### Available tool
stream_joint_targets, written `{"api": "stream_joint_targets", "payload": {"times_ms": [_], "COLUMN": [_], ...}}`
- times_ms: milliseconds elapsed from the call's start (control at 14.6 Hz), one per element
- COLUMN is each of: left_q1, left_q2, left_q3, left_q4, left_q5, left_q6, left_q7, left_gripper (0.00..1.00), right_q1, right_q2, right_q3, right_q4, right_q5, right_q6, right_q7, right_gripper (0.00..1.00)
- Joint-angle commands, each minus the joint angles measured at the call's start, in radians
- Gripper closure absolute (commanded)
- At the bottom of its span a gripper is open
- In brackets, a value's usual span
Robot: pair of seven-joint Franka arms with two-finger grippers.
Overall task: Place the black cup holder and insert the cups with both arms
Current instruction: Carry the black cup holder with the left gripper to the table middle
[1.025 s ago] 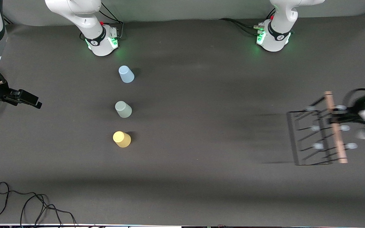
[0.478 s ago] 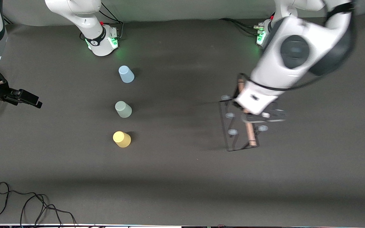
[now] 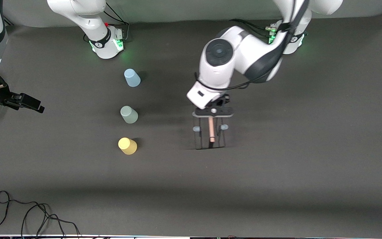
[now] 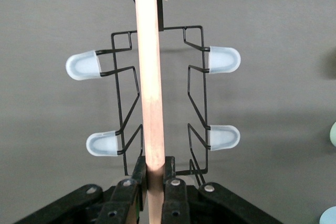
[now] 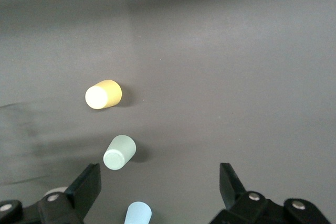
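I need to release the black cup holder, which hangs over the table's middle now, from my left gripper on the bare table (image 3: 193,130) (image 4: 209,96) across from the grey-green and yellow cups.
My left gripper (image 3: 213,117) is shut on the light wooden rod of the black cup holder (image 3: 211,133), which hangs over the middle of the table. In the left wrist view the fingers (image 4: 169,170) clamp the rod of the cup holder (image 4: 150,77), with pale-tipped pegs (image 4: 84,65) sticking out on both sides. The cups stand upside down in a row toward the right arm's end: light blue (image 3: 132,78), grey-green (image 3: 129,115), yellow (image 3: 127,146). My right gripper (image 5: 160,178) hangs open at the table's left end, well short of the cups, and holds nothing.
My right gripper juts in at the right arm's end of the table. Loose black cables (image 3: 28,215) lie along the table's edge nearest the front camera. The two arm bases (image 3: 108,41) glow green along the top.
My left arm has swung the cup holder from the left arm's end of the table in to the middle, closer to the cups. The cups have not moved.
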Motion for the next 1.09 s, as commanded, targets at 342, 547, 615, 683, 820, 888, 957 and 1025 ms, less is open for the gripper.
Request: {"api": "stream_joint_targets", "payload": {"times_ms": [342, 547, 615, 683, 820, 888, 957, 1025], "left_q1": [-0.066, -0.07, -0.07, -0.072, -0.072, -0.073, -0.083, -0.084], "left_q2": [0.125, 0.135, 0.138, 0.14, 0.152, 0.166, 0.178, 0.184], "left_q3": [0.017, 0.017, 0.014, 0.008, 0.007, 0.006, 0.004, 0.004], "left_q4": [0.035, 0.034, 0.035, 0.036, 0.034, 0.035, 0.036, 0.034], "left_q5": [0.05, 0.049, 0.047, 0.047, 0.047, 0.046, 0.046, 0.046], "left_q6": [0.146, 0.162, 0.163, 0.166, 0.192, 0.202, 0.217, 0.237], "left_q7": [-0.133, -0.117, -0.11, -0.108, -0.11, -0.11, -0.111, -0.114], "left_gripper": [1.0, 1.0, 1.0, 1.0, 1.0, 1.0, 1.0, 1.0], "right_q1": [0.001, 0.002, 0.002, 0.002, 0.002, 0.001, 0.001, 0.001], "right_q2": [0.005, 0.005, 0.005, 0.005, 0.002, 0.001, -0.004, -0.007], "right_q3": [-0.001, -0.001, -0.001, -0.001, -0.001, -0.001, -0.002, -0.002], "right_q4": [0.014, 0.015, 0.015, 0.014, 0.014, 0.005, -0.006, -0.017], "right_q5": [0.006, 0.006, 0.006, 0.006, 0.005, 0.005, 0.005, 0.003], "right_q6": [-0.012, -0.012, -0.012, -0.012, -0.013, -0.018, -0.02, -0.02], "right_q7": [0.009, 0.007, 0.007, 0.007, 0.006, 0.004, 0.003, 0.0], "right_gripper": [0.0, 0.0, 0.0, 0.0, 0.0, 0.0, 0.0, 0.0]}}
